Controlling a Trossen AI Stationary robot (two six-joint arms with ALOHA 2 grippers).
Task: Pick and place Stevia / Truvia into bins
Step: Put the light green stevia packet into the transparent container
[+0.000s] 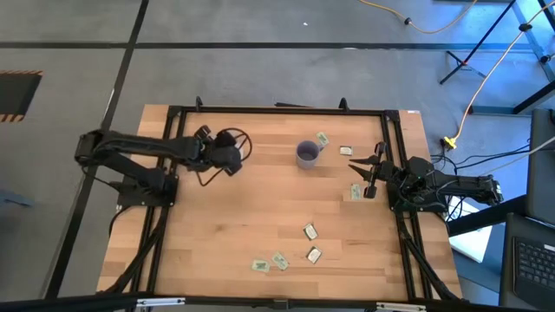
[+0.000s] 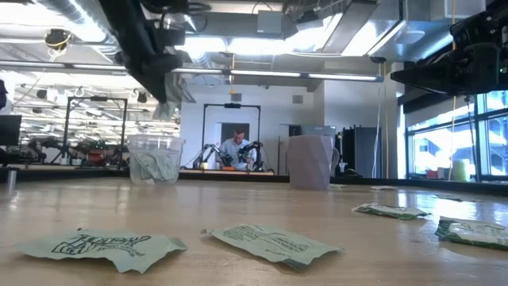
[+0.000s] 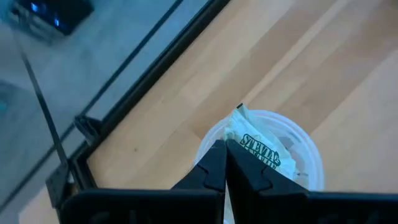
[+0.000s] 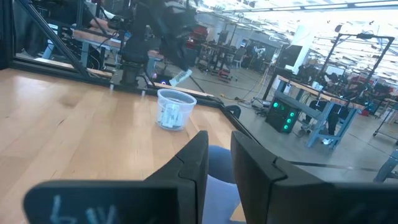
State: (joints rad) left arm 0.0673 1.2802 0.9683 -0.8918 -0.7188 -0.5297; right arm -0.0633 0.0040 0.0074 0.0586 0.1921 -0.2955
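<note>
My left gripper has the Stevia packet, now held above the cup. It will drop the packet on the other packets inside the clear plastic cup (image 1: 231,149) (image 3: 264,168).
My left gripper (image 1: 229,157) is shut on a green-and-white Stevia packet (image 3: 260,151) above the clear plastic cup (image 1: 231,139), which stands near the table's far left and holds other packets (image 2: 154,165). The purple-grey mug (image 1: 307,154) stands to the right of it. Loose packets lie beside the mug (image 1: 322,138) and toward the near edge (image 1: 310,230). My right gripper (image 1: 368,176) waits at the table's right side, level and open, with nothing between its fingers (image 4: 198,163). My left gripper pinches one end of the packet (image 3: 235,138) between its two fingertips, slanting down from the table's left. The rest of the packet sticks out beyond the fingers, tilted, clear of the table and over the clear cup's mouth (image 3: 292,134).
A black frame (image 1: 277,110) runs along the table's far and side edges. Several packets lie near the front (image 2: 270,242), (image 2: 99,246), and one lies by my right gripper (image 1: 355,192). Bare wood lies in the middle of the table.
</note>
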